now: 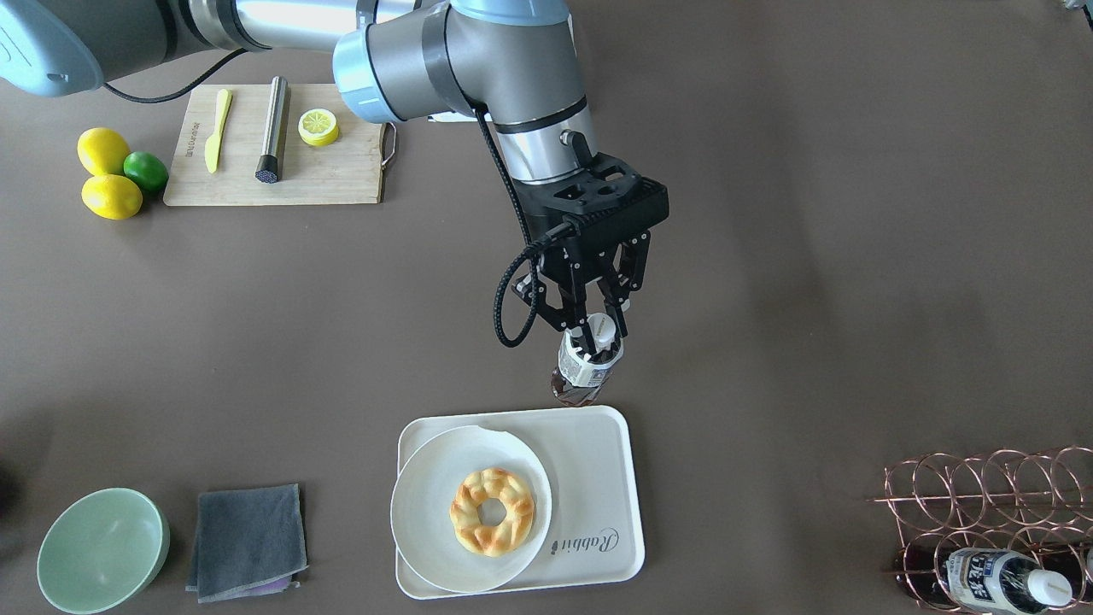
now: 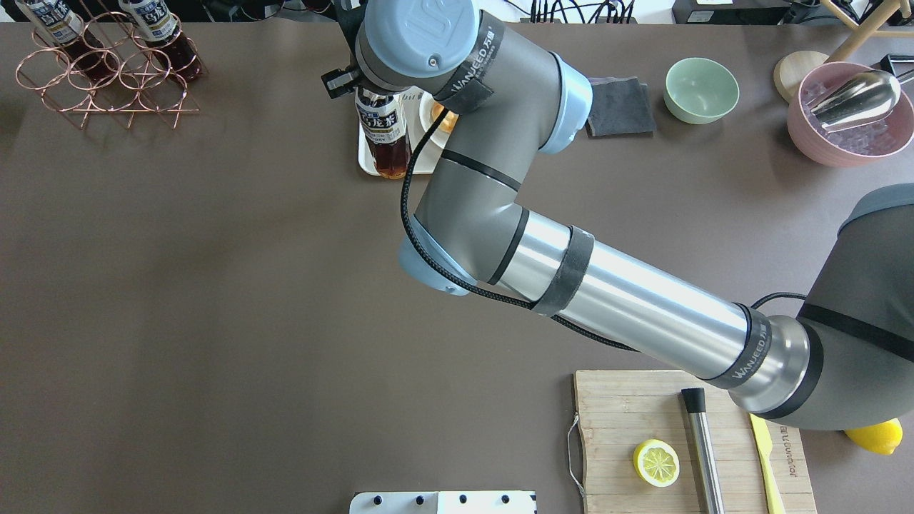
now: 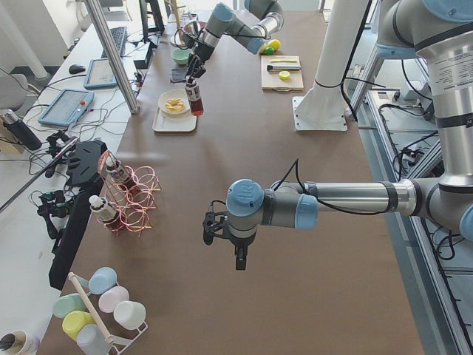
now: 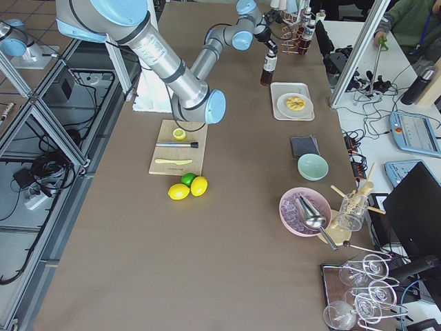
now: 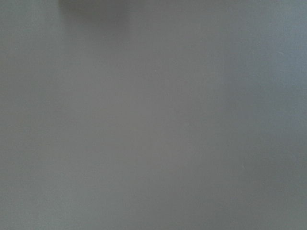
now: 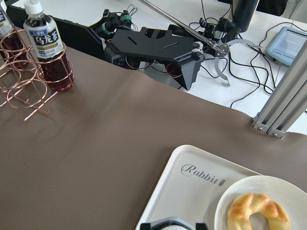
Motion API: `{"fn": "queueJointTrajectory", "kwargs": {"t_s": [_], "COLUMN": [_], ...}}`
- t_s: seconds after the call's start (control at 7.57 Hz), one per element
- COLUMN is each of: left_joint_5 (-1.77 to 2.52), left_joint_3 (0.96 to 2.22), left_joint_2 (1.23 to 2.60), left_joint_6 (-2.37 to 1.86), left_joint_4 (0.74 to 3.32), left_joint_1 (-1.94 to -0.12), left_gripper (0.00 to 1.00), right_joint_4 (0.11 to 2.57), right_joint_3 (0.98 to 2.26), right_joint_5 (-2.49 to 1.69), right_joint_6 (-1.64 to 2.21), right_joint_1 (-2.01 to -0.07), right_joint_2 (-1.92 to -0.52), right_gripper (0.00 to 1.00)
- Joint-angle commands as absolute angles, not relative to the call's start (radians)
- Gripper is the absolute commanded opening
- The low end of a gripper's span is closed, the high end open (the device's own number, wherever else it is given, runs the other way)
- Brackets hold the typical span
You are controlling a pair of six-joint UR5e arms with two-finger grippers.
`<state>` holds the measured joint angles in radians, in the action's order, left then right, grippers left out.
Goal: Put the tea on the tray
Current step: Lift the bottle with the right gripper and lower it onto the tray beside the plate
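Next, my right gripper puts the tea down on the bare tray point(image 1: 595, 495) point(image 6: 179, 204) between the plate and the "Rabbit" script's nearby rim.
My right gripper point(image 1: 598, 329) is shut on the neck of the tea point(image 1: 585, 371), a small clear bottle of dark liquid with a white cap and a white-grey label. It holds the bottle slightly tilted at the robot-side rim of the cream tray point(image 1: 598, 478). The overhead view shows the tea point(image 2: 385, 139) over the tray's edge point(image 2: 364, 157). In the right wrist view the tray point(image 6: 192, 191) with its "Rabbit" script lies just ahead. My left gripper point(image 3: 238, 255) hangs over bare table in the exterior left view only; I cannot tell if it is open or shut.
A round plate point(image 1: 423, 512) with a doughnut point(image 1: 493, 511) fills the tray's left half. A copper rack point(image 1: 982, 495) holds two more tea bottles point(image 1: 1003, 585). A green bowl point(image 1: 102, 551), a grey cloth point(image 1: 248, 542), a cutting board point(image 1: 273, 145) and lemons point(image 1: 102, 149) lie farther off.
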<state>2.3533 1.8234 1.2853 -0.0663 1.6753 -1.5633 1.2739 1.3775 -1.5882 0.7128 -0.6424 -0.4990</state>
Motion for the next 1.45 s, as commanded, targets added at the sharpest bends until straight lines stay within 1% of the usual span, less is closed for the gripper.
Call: {"fn": "queueJointTrajectory", "kwargs": {"t_s": [0.0,0.26,0.53,1.32], "left_joint_5": [2.353,2.353,2.355,2.355], "left_joint_3": [1.819,1.816,1.816,1.818], "left_joint_2": [1.267,1.267,1.269,1.269], "left_joint_6": [-0.066,-0.066,-0.066,-0.066], "left_joint_4": [1.680,1.681,1.683,1.683], "left_joint_1": [-1.588,-1.594,-1.594,-1.594], "left_gripper": [0.98,0.98,0.98,0.98], "right_joint_4": [1.095,1.036,0.921,0.891], "right_joint_3": [1.110,0.937,0.838,0.838], "right_joint_5": [-1.598,-1.600,-1.598,-1.600], "right_joint_6": [0.712,0.712,0.712,0.712], "right_joint_1": [-0.684,-0.695,-0.698,-0.699], "right_joint_2": [-0.396,-0.307,-0.301,-0.316], "right_gripper": [0.00,0.00,0.00,0.00]}}
